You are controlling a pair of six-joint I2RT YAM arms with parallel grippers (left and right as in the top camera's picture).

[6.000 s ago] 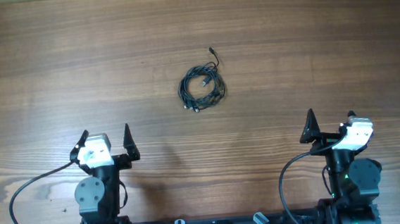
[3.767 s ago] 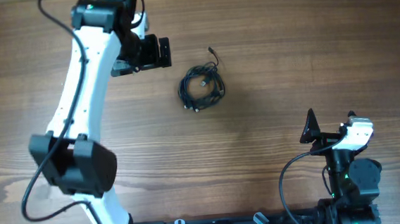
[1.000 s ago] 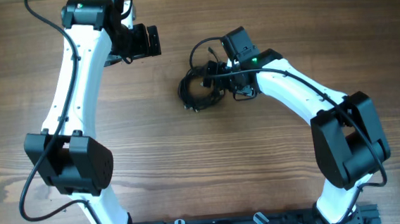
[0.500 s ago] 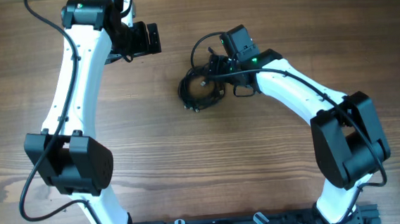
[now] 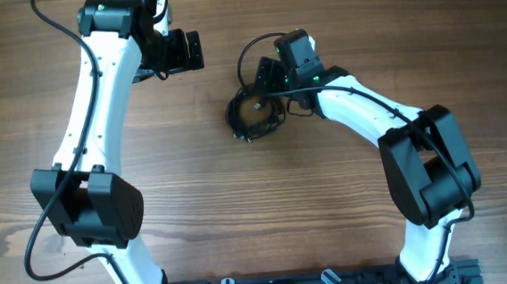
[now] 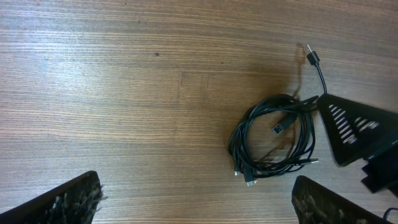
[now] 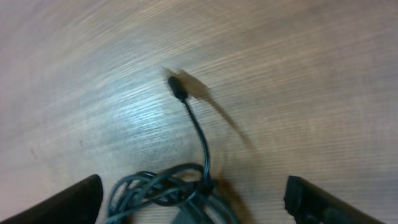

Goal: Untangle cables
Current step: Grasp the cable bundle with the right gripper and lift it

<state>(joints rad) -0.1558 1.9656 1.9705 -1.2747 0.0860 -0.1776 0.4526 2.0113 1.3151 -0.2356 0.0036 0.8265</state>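
The coil is lying flat and away from my left gripper, so next my right gripper pinches the cable (image 7: 201, 135) below the loose plug end and lifts the coil first.
A tangled coil of thin black cables (image 5: 253, 113) lies on the wooden table, with one plug end (image 5: 269, 67) sticking out at the far side. My right gripper (image 5: 267, 77) is open and hovers just above the coil's far-right edge. In the right wrist view the coil (image 7: 168, 193) sits between the open fingers (image 7: 193, 208), and the plug end (image 7: 177, 87) lies ahead. My left gripper (image 5: 193, 50) is open and empty, apart from the coil off to its right. In the left wrist view the coil (image 6: 273, 143) lies ahead and to the right of the fingers (image 6: 199, 211).
Bare wooden tabletop (image 5: 388, 25) surrounds the coil. A right gripper finger (image 6: 348, 127) shows in the left wrist view beside the coil. The arm bases stand at the near edge.
My right gripper has shifted a long way toward the far side and turned over the coil's top edge. The left arm has moved a long way toward the far side. The coil lies where it was.
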